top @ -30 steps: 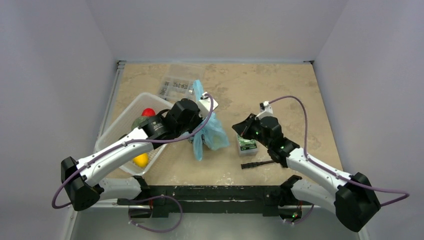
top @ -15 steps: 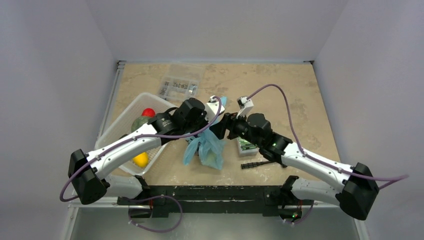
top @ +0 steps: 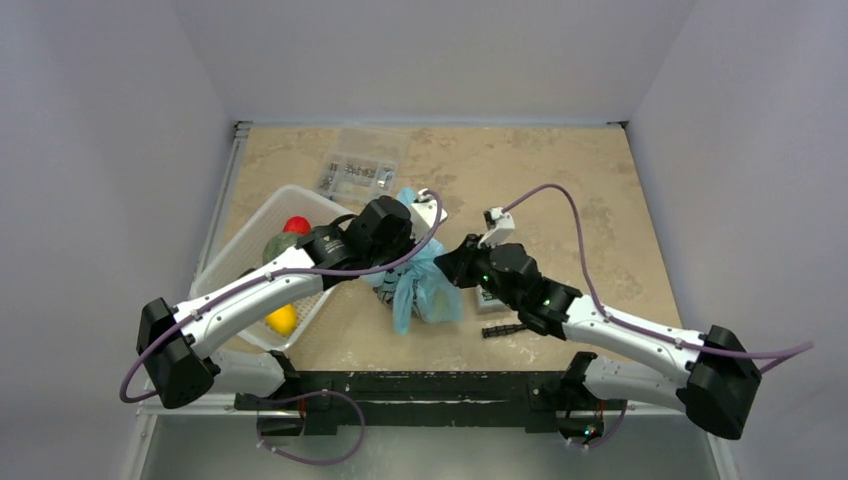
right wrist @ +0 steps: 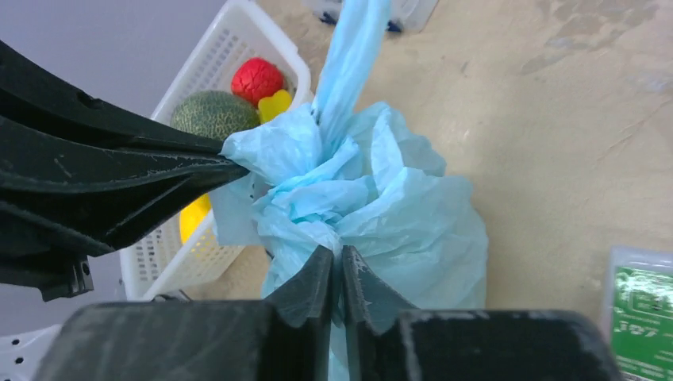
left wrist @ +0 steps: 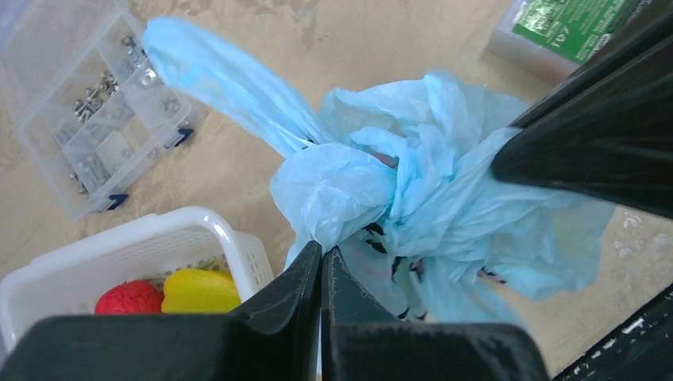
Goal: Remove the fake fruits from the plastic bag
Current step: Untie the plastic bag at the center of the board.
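The bag's knotted top bunches the film shut; my right gripper will open, grab a fresh fold point(right wrist: 351, 216) beside the knot and pull away from my left gripper.
The light-blue plastic bag point(top: 422, 290) hangs crumpled between my two grippers, one loop handle point(left wrist: 214, 83) sticking up. My left gripper point(left wrist: 321, 252) is shut on a fold of the bag's film on its left side. My right gripper point(right wrist: 341, 255) pinches the film near the knotted top from the other side. From above, the left gripper point(top: 392, 262) and right gripper point(top: 450, 270) meet over the bag. What lies inside the bag is hidden. Fake fruits lie in the white basket point(top: 235, 262): a red one point(right wrist: 258, 79), a green melon-like one point(right wrist: 214, 115) and yellow ones point(left wrist: 198, 290).
A clear compartment box point(top: 355, 170) of small hardware stands at the back. A green-labelled packet point(right wrist: 643, 321) lies right of the bag, and a black ribbed tool point(top: 510, 328) sits near the front edge. The basket's rim point(left wrist: 159, 230) is close to the bag.
My right gripper swung left from the green packet, opened, then closed on the bag. The bag dropped lower and shifted toward the table's middle.
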Motion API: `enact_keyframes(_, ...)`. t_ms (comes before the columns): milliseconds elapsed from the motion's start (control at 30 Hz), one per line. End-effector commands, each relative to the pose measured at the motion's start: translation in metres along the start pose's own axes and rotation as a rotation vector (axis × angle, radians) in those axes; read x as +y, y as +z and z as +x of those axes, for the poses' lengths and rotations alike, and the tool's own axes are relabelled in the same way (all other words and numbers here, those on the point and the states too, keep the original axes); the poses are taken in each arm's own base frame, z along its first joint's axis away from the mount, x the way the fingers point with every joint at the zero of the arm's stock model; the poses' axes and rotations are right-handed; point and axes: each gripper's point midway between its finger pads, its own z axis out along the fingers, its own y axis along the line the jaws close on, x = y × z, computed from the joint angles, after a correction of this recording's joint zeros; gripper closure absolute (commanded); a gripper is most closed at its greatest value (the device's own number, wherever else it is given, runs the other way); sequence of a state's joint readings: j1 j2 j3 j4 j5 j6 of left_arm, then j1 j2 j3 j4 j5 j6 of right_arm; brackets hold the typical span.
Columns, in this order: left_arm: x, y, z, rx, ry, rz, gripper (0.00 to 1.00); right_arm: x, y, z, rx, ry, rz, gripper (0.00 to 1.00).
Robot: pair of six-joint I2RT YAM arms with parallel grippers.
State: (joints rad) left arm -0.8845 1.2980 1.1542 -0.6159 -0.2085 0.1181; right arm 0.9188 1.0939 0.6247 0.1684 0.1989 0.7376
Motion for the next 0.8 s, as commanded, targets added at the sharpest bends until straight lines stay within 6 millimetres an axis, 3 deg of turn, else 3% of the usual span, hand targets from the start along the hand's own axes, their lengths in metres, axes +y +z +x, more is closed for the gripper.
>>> enact_keyframes(0, 0.034, -0.016, -0.026, -0.078, -0.058, -0.171, 1.00, -0.020, -0.012, -0.032, -0.161, 0.130, 0.063, 1.00)
enact_keyframes(200, 0.044, -0.022, -0.024, -0.097, -0.061, -0.223, 1.00, -0.075, -0.026, -0.038, -0.190, 0.325, 0.084, 1.00)
enact_keyframes(300, 0.039, -0.021, -0.027, -0.100, -0.055, -0.195, 1.00, -0.084, -0.027, -0.037, -0.171, 0.326, 0.083, 1.00)
enact_keyframes(500, 0.041, -0.022, -0.024, -0.092, -0.053, -0.206, 1.00, -0.064, -0.024, -0.048, -0.117, 0.141, 0.026, 1.00)
enact_keyframes(667, 0.033, -0.021, -0.028, -0.107, -0.049, -0.157, 1.00, -0.039, -0.028, -0.057, -0.056, -0.044, 0.043, 0.75)
enact_keyframes(767, 0.031, -0.019, -0.027, -0.102, -0.055, -0.149, 1.00, -0.013, -0.034, -0.055, -0.085, -0.134, 0.048, 0.61)
